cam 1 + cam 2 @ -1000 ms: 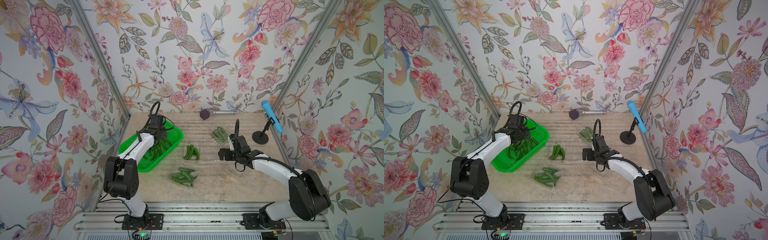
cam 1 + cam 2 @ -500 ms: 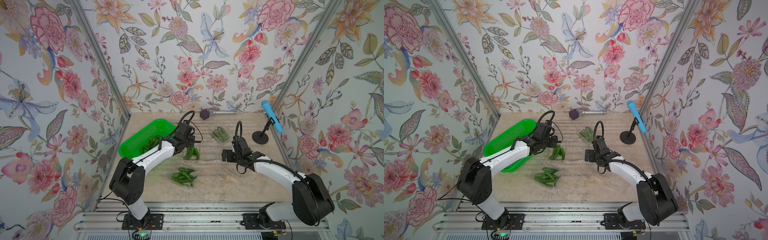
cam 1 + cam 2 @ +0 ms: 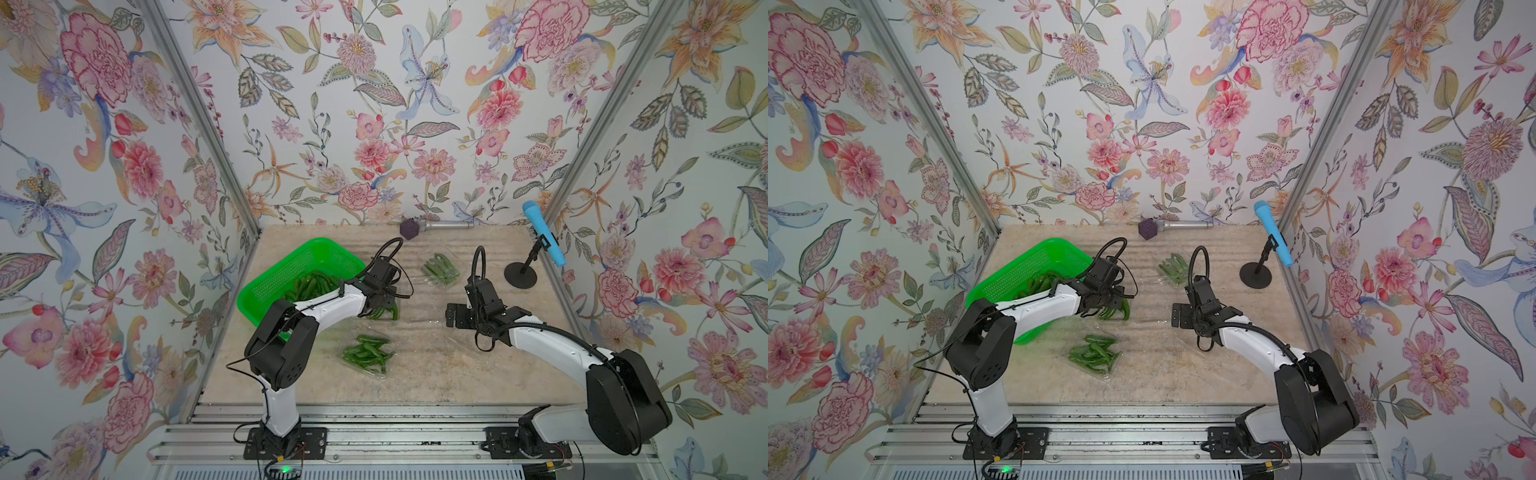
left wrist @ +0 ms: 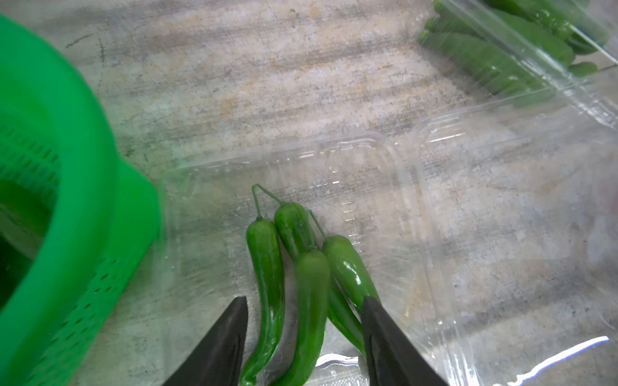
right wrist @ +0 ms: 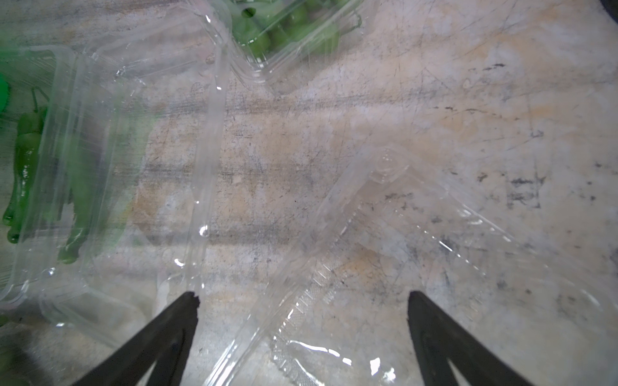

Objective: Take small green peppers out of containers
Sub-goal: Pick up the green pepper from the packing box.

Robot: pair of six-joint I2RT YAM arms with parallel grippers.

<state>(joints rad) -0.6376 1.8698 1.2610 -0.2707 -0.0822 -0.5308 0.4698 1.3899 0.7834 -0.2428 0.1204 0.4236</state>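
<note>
The middle (image 3: 392, 313) (image 5: 17, 217) of a small green pepper in the clear container beside the green basket should be gripped next by my left gripper.
Several small green peppers (image 4: 311, 284) lie in an open clear container (image 4: 401, 173) beside the green basket (image 3: 299, 266). My left gripper (image 4: 304, 300) hangs low over them, open, with one finger on each side of the bunch. In both top views it sits just right of the basket (image 3: 1025, 266). Two more containers hold peppers, one near the front (image 3: 368, 353) and one at the back (image 3: 440, 268). My right gripper (image 5: 302, 297) stands wide open above an empty clear container (image 5: 401, 217) at mid table, with nothing between its fingers.
The green basket (image 4: 67, 167) holds a heap of peppers (image 3: 311, 284) at the left wall. A blue microphone (image 3: 540, 237) on a black stand is at the back right. A purple cube (image 3: 409, 230) and a silver microphone (image 3: 449, 225) lie along the back wall.
My left arm has swung from over the basket to the right, down onto the open container of peppers. The basket has not moved. The right arm has barely moved.
</note>
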